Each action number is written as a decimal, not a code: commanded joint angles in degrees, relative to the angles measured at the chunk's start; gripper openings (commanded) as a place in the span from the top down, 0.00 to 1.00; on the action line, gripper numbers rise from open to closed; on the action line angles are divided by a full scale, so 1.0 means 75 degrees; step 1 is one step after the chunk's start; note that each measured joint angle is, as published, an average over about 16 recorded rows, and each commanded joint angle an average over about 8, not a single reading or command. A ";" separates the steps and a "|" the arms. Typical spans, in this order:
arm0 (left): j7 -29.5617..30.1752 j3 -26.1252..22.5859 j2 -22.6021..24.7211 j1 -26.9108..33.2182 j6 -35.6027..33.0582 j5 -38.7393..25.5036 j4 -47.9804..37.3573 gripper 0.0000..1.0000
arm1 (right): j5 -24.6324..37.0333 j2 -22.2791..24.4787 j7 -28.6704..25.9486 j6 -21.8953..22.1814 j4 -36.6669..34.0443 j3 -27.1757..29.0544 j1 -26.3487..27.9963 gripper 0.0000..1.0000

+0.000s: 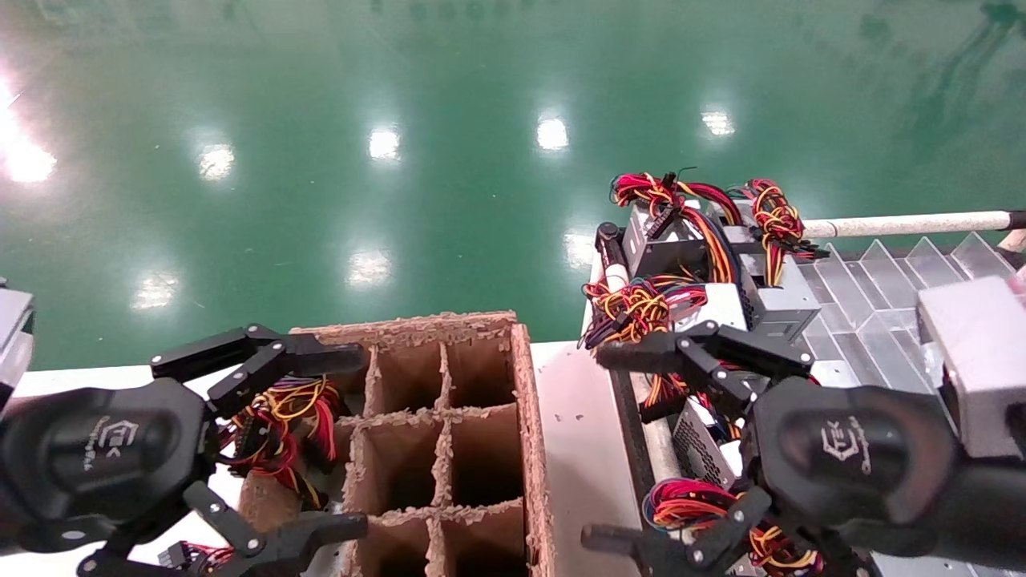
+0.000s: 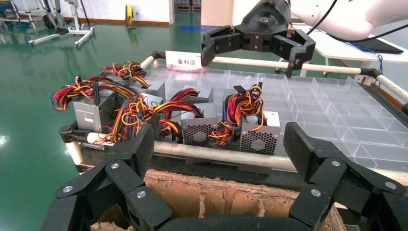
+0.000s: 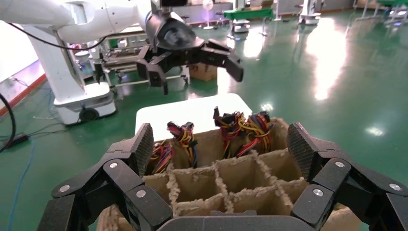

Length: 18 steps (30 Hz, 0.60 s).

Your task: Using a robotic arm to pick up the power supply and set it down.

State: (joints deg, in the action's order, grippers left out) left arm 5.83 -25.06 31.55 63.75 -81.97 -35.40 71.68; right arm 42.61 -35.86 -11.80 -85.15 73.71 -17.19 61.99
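Note:
Next, I close my right gripper on the middle wire bundle (image 1: 200,556) (image 3: 184,137) in the cardboard divider box, between the nearest and the farthest bundles standing there.
Several power supplies, silver boxes with honeycomb vents and red-yellow-black wire bundles, stand in the tray on my right (image 1: 669,240) (image 2: 199,127) (image 2: 260,135). My right gripper (image 1: 597,445) hovers open above the nearest ones (image 1: 705,449), holding nothing. In the right wrist view its spread fingers frame the cardboard divider box (image 3: 231,185). My left gripper (image 1: 357,441) is open and empty over that box (image 1: 449,417). Wire bundles (image 1: 280,417) (image 3: 245,127) stick out of the box's cells on my left. The bodies beneath those bundles are hidden.
A clear plastic divider tray (image 1: 882,296) (image 2: 337,110) lies beyond the power supplies, edged by a pale rail (image 1: 906,224) (image 2: 221,156). A white label card (image 2: 185,61) stands on its far rail. Bare white table (image 1: 577,449) separates box and tray. Green floor lies beyond.

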 commanded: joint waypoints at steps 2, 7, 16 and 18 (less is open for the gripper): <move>0.0000 0.0000 0.0000 0.0000 0.0000 0.0000 0.0000 1.00 | 0.0062 -0.0059 -0.0077 0.0028 0.0028 -0.0071 0.0026 0.00; 0.0000 0.0000 0.0000 0.0000 0.0000 0.0000 0.0000 1.00 | 0.0294 -0.0454 -0.0053 0.0169 -0.0043 -0.0280 0.0090 0.00; 0.0000 0.0000 0.0000 0.0000 0.0000 0.0000 0.0000 1.00 | 0.1060 -0.1660 0.0154 0.0182 -0.0562 -0.0993 0.0441 0.00; 0.0000 0.0000 0.0000 0.0000 0.0000 0.0000 0.0000 1.00 | 0.1240 -0.1927 0.0239 0.0152 -0.0737 -0.1155 0.0515 0.00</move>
State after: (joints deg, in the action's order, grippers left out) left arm 5.83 -25.06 31.55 63.75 -81.97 -35.40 71.68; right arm 51.43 -50.06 -9.64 -84.15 67.79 -25.51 65.55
